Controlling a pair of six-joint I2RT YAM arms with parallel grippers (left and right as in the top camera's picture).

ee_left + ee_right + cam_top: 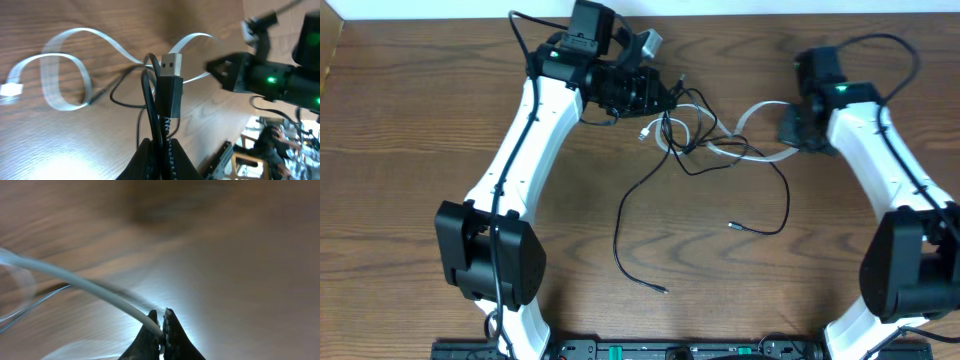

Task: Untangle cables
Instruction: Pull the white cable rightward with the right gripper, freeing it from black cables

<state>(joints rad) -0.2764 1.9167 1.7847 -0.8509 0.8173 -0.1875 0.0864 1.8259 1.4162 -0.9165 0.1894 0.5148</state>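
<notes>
Next, my left gripper lets the black cable go on the bare table (pixel 617 120) well to the left of the white cable.
The white cable (pixel 752 152) and two black cables (pixel 625 205) lie tangled at the table's back middle. My left gripper (pixel 665 97) is shut on one black cable near its USB plug (pixel 171 75), which stands up between the fingers in the left wrist view (pixel 161 150). The white cable loops behind it (pixel 62 65), its small white plug (pixel 11 90) at the left. My right gripper (pixel 790 130) is shut on the white cable (pixel 80 282), which runs left from its fingertips (pixel 161 322). The two black cables' loose ends lie at mid table (pixel 733 227) and nearer the front (pixel 663 290).
The wooden table (pixel 420 100) bears only the cables. The left arm's base (pixel 571 348) stands at front left and the right arm's base (pixel 910 265) at front right. A dark rail (pixel 650 350) runs along the front edge.
</notes>
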